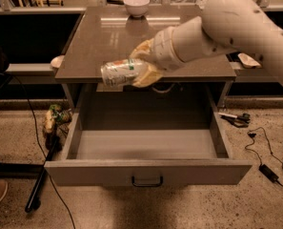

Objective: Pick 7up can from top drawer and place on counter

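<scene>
Next, my gripper releases the 7up can on the counter point(83, 48) near its front corner, on the side by the dark pole.
My gripper point(140, 67) is shut on the 7up can point(119, 72), a silvery can with green lettering that lies on its side in my fingers. I hold it in the air over the front edge of the counter point(131, 37), left of the middle. The top drawer point(146, 171) stands pulled fully open below, with a dark handle point(146, 181) on its front panel. Its inside looks empty but for a few things at the back, under the counter edge. My arm reaches in from the upper right.
A white bowl point(136, 5) stands at the back of the counter. Cables and a charger point(268, 171) lie on the floor at the right. A small toy-like object point(55, 120) and a dark pole point(41, 180) are on the floor at the left.
</scene>
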Tool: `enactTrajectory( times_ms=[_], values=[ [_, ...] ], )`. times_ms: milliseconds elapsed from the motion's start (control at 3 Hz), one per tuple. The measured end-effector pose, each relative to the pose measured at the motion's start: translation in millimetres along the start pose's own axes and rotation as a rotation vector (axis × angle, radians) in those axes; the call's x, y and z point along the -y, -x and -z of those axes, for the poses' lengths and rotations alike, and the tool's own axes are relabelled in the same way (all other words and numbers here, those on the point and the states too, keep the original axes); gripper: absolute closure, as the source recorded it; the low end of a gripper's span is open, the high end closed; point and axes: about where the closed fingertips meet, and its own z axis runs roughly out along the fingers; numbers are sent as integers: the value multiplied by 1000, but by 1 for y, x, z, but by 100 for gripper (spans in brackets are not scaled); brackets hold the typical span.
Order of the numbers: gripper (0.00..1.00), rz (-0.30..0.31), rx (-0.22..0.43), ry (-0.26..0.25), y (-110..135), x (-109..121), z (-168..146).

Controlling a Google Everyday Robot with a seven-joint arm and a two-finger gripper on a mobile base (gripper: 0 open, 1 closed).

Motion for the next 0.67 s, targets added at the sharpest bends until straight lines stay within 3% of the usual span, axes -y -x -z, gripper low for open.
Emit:
enactTrajectory(
  times_ms=[333, 667],
  values=[
    [100, 21, 20, 22, 12, 47, -35],
    [100, -11, -10, 3, 15, 84, -67]
  ],
)
